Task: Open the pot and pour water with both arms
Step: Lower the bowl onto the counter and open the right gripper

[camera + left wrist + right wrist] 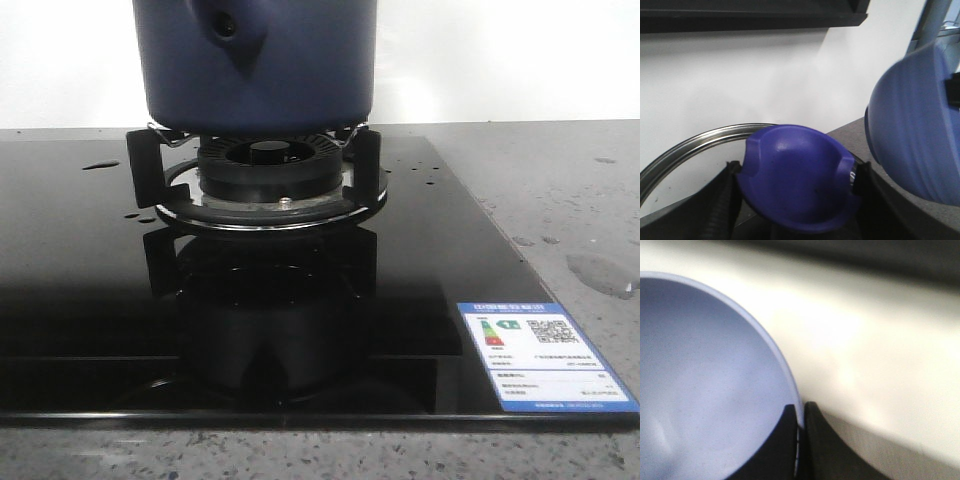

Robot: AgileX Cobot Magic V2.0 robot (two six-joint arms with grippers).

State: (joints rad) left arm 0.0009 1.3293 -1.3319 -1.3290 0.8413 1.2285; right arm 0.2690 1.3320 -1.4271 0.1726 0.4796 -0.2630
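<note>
Next, I let go of the lighter-blue bowl on the counter (612, 211) with my right gripper, setting it beside the cooktop, just behind the small puddle.
The dark navy pot (290, 60) stands on the gas burner (265, 165), its handle socket (228, 25) facing the camera; its top is cut off. Neither gripper shows in the front view. In the left wrist view my left gripper (795, 174) is shut on the lid's blue knob (797, 190), with the lid's steel rim (695, 145) behind it. My right gripper (801, 410) is shut on the rim of a lighter-blue ribbed bowl (705, 380), which also shows in the left wrist view (915, 130). Water droplets (100, 164) lie on the cooktop and a small puddle (600, 272) lies on the counter.
The black glass cooktop (90, 300) carries a blue energy label (545, 355) at its front right corner. Grey speckled stone counter (560, 190) surrounds it. A white wall stands behind.
</note>
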